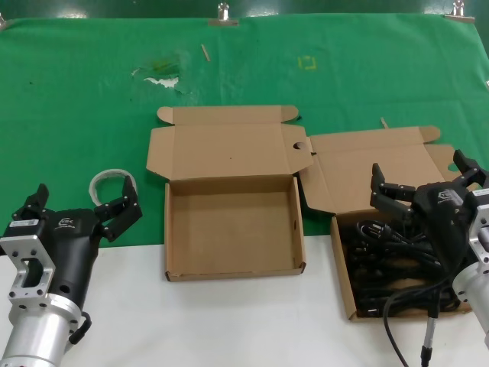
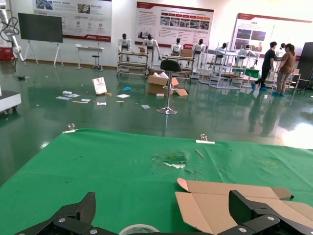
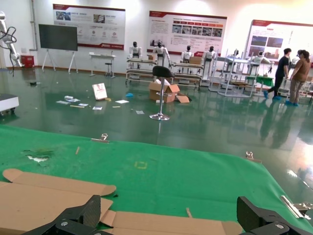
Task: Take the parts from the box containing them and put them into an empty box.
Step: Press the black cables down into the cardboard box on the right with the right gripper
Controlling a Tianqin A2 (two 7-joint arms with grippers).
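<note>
The middle of the black power cord (image 1: 398,235) lies nearest the lid of the box with the parts in it. My right gripper should close on it there.
The empty box (image 1: 233,229) sits squarely in the middle with a bare tan floor and its lid folded back. The box containing the parts (image 1: 345,264) stands askew at the right, holding a dark tangle of black power cords (image 1: 382,245). My right gripper (image 1: 424,180) is open and empty, hovering above that box over the cords; its fingertips (image 3: 83,215) frame the box lid (image 3: 161,223) in the right wrist view. My left gripper (image 1: 80,202) is open and empty at the left, near a pale ring of tape (image 1: 113,180). The left wrist view shows the empty box's lid (image 2: 220,203).
The green cloth (image 1: 92,99) covers the far table, with a torn white patch (image 1: 162,76) and small debris. The near strip of table (image 1: 229,321) is white. A cable (image 1: 397,325) hangs from my right arm over the box's front edge.
</note>
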